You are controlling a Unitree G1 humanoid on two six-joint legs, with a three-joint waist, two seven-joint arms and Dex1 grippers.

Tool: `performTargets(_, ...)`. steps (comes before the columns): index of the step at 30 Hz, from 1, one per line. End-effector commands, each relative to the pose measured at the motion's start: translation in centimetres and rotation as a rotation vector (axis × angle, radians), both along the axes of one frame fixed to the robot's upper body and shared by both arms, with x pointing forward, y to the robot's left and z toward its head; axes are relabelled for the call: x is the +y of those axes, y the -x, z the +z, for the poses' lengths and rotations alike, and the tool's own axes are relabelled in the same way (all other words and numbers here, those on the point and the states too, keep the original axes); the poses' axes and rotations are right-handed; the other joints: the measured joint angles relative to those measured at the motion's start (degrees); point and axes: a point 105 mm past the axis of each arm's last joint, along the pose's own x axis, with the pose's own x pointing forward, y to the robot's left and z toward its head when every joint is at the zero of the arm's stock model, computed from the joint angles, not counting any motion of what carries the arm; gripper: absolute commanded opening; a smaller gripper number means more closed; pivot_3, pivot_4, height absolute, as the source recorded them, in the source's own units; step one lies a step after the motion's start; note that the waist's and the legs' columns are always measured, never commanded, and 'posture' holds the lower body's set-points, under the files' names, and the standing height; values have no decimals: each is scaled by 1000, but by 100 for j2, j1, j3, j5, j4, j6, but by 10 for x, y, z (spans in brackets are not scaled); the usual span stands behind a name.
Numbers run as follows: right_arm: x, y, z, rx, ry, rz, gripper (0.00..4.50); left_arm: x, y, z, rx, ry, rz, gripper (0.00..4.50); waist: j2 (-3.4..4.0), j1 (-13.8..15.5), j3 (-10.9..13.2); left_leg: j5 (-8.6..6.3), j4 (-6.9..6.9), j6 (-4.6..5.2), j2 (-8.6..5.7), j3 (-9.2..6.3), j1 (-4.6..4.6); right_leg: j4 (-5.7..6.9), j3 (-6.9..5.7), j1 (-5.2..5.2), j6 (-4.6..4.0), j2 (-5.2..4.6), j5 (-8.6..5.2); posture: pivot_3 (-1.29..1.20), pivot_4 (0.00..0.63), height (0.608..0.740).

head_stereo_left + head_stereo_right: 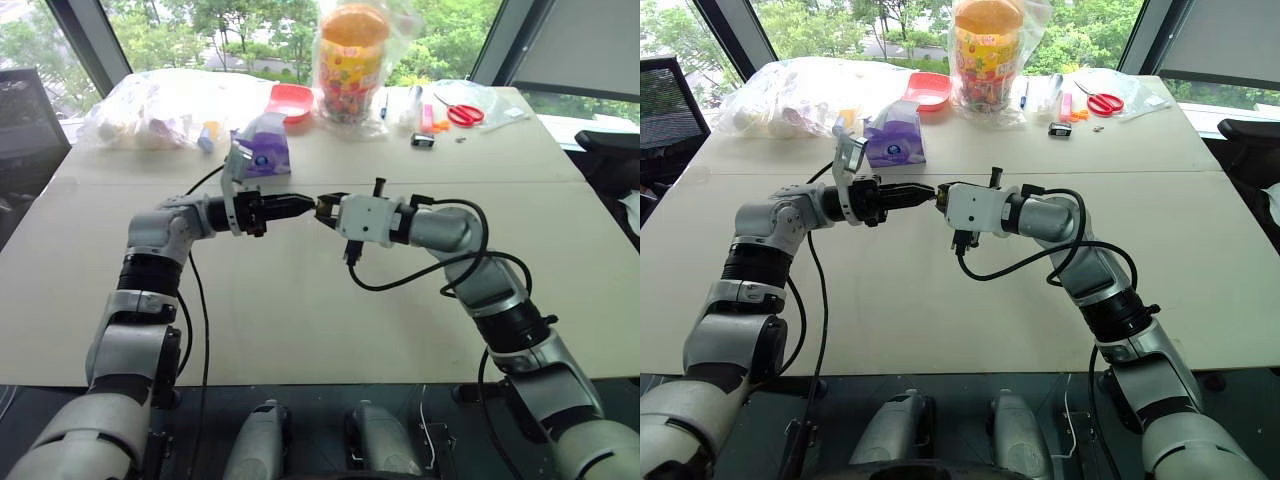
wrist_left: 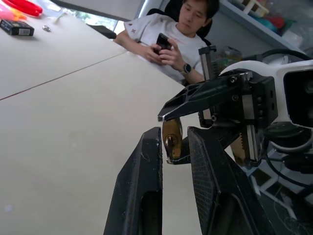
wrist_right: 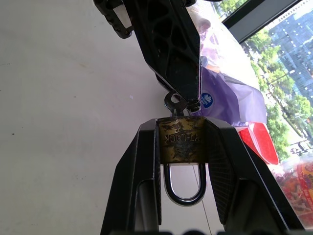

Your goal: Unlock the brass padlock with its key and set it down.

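Shackle is shut, left fingers are slightly open; they should pinch the key's head [image 3: 169, 104] and turn the key.
The brass padlock [image 3: 180, 140] is clamped by its body between the fingers of my right gripper [image 3: 180, 128], which is shut on it. Its silver shackle [image 3: 184, 192] hangs back toward the wrist, with both legs in the body. The small silver key [image 3: 174, 103] sticks out of the opposite face. My left gripper [image 1: 303, 207] comes in from the left and is slightly open at the key head, not pinched on it. Both grippers meet tip to tip in the air over the middle of the table [image 1: 300, 320]. In the left wrist view the padlock [image 2: 171, 139] shows between my left fingers [image 2: 146, 186].
Along the far edge of the table lie a purple tissue pack [image 1: 262, 150], a red bowl [image 1: 291, 100], a bagged snack jar [image 1: 352, 60], red scissors [image 1: 462, 112], a small black box [image 1: 422, 140] and clear plastic bags [image 1: 160, 110]. A person [image 2: 171, 34] sits at the table's right side.
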Motion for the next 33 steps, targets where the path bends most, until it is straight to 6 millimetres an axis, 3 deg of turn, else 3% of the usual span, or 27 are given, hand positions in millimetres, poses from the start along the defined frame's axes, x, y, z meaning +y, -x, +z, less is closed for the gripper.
performTargets(1, 4, 5, 15, -59, -19, 19, 715, 0, 1, 13, -47, 14, -2, 837, 0, 0, 0, 0, 0, 0, 0, 0, 0, 0, 0, 0, 0, 0, 0, 0, 150, 740)
performTargets(2, 4, 6, 15, -58, -22, 20, 715, 0, 2, 10, -47, 1, -9, 837, 0, 1, 0, 0, 0, 0, 0, 0, 0, 0, 0, 0, 0, 0, 0, 0, 150, 740)
performTargets(3, 5, 6, 15, -58, -23, 20, 715, 0, 4, 8, -47, -12, -16, 328, 0, -1, 0, 0, 0, 0, 0, 0, 0, 0, 0, 0, 0, 0, 0, 0, 150, 740)
performTargets(5, 4, 5, 16, -58, -26, 18, 715, 1, 6, 5, -43, -27, -26, 10, 0, -11, 0, 0, 0, 0, 0, 0, 0, 0, 0, 0, 0, 0, 0, 0, 150, 740)
performTargets(15, 5, 4, 17, -63, -34, 12, 715, 8, 6, 0, -21, -44, -7, 10, 0, 6, 0, 0, 0, 0, 0, 0, 0, 0, 0, 0, 0, 0, 0, 0, 150, 740)
performTargets(18, 5, 3, 18, -64, -35, 11, 715, 8, 7, 1, -11, -40, -13, 843, 0, 4, 0, 0, 0, 0, 0, 0, 0, 0, 0, 0, 0, 0, 0, 0, 150, 740)
performTargets(21, 5, 3, 18, -64, -36, 12, 715, 7, 6, 1, -28, -48, -3, 2098, 0, 4, 0, 0, 0, 0, 0, 0, 0, 0, 0, 0, 0, 0, 0, 0, 150, 740)
performTargets(29, 5, 4, 18, -65, -37, 13, 715, 7, 5, 2, -27, -30, 4, 2098, 0, 4, 0, 0, 0, 0, 0, 0, 0, 0, 0, 0, 0, 0, 0, 0, 150, 740)
performTargets(33, 6, 4, 18, -64, -36, 13, 715, 7, 6, 2, -26, -30, -3, 423, 0, 4, 0, 0, 0, 0, 0, 0, 0, 0, 0, 0, 0, 0, 0, 0, 150, 740)
